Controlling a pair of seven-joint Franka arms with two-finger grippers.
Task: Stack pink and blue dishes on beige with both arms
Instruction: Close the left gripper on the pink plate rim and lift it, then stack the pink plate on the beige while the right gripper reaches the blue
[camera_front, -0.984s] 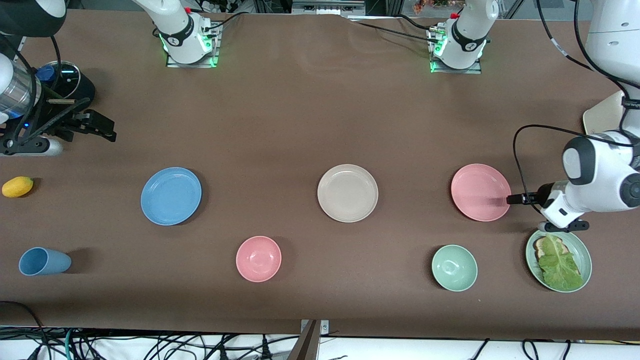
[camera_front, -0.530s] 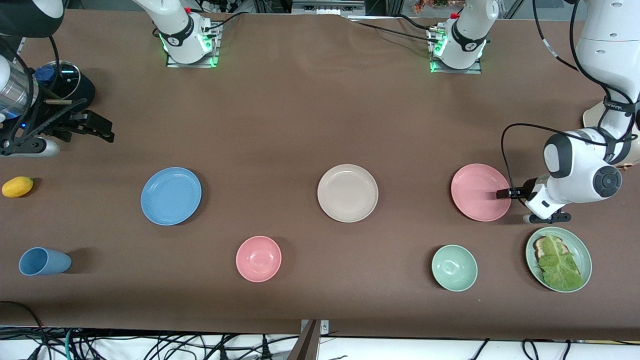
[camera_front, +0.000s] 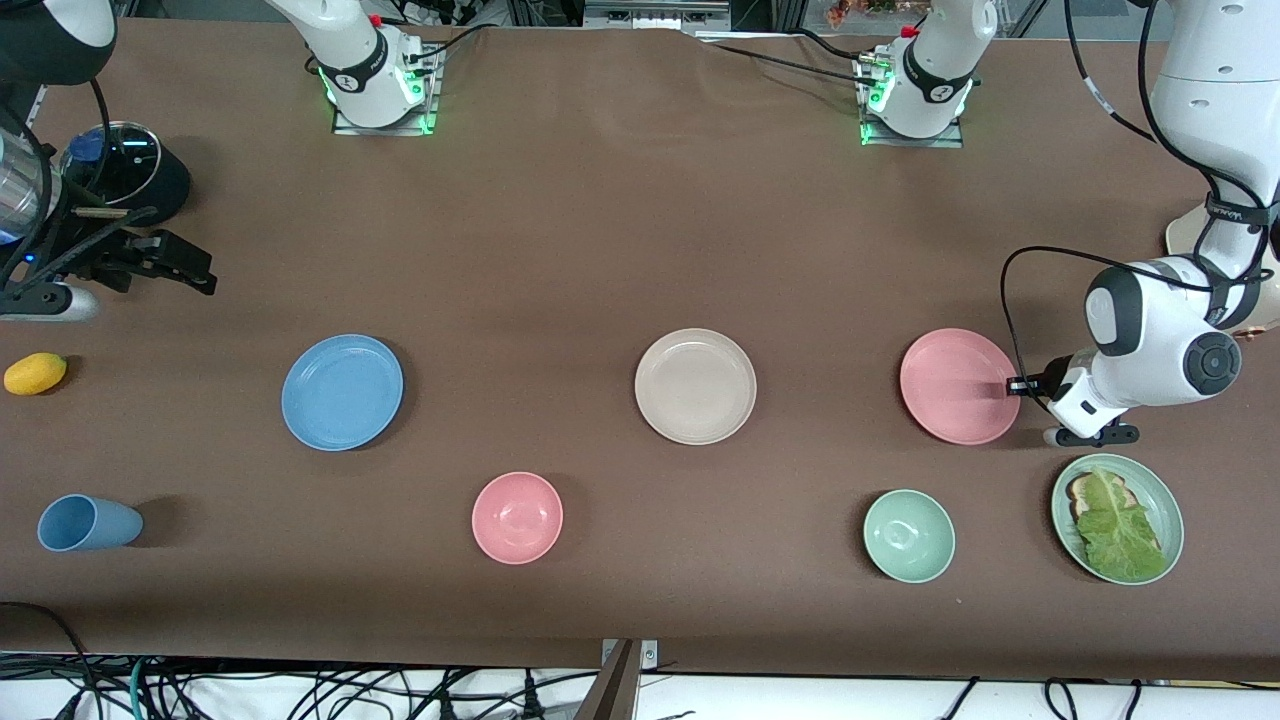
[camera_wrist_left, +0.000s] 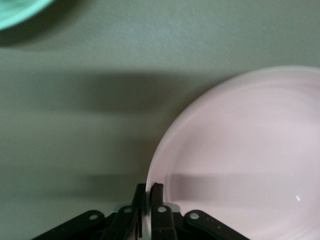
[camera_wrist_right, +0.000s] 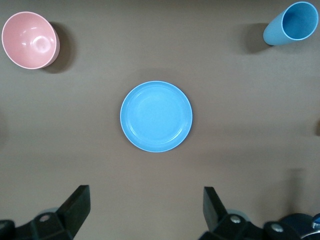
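Next, I let go of the pink plate, now held by its rim, with my left gripper squarely on top of the bare beige plate (camera_front: 696, 385), so it covers that plate rim to rim.
The pink plate (camera_front: 955, 385) (camera_wrist_left: 240, 150) lies toward the left arm's end of the table. My left gripper (camera_front: 1012, 387) (camera_wrist_left: 149, 189) is shut on its rim, one finger inside and one outside. The beige plate (camera_front: 695, 385) sits bare in the middle of the table. The blue plate (camera_front: 342, 391) (camera_wrist_right: 156, 116) lies toward the right arm's end. My right gripper (camera_front: 200, 270) (camera_wrist_right: 147, 192) hangs open and holds nothing, up in the air over the table near the blue plate.
A pink bowl (camera_front: 517, 517) and a pale green bowl (camera_front: 908, 535) stand nearer the front camera. A green plate with lettuce (camera_front: 1117, 518) lies close beside the left hand. A blue cup (camera_front: 88, 522) and a yellow fruit (camera_front: 35, 373) lie at the right arm's end.
The left gripper slid onto the pink plate's rim and shut on it; the plate shifted slightly. The right gripper drifted a little toward the table's end, still open.
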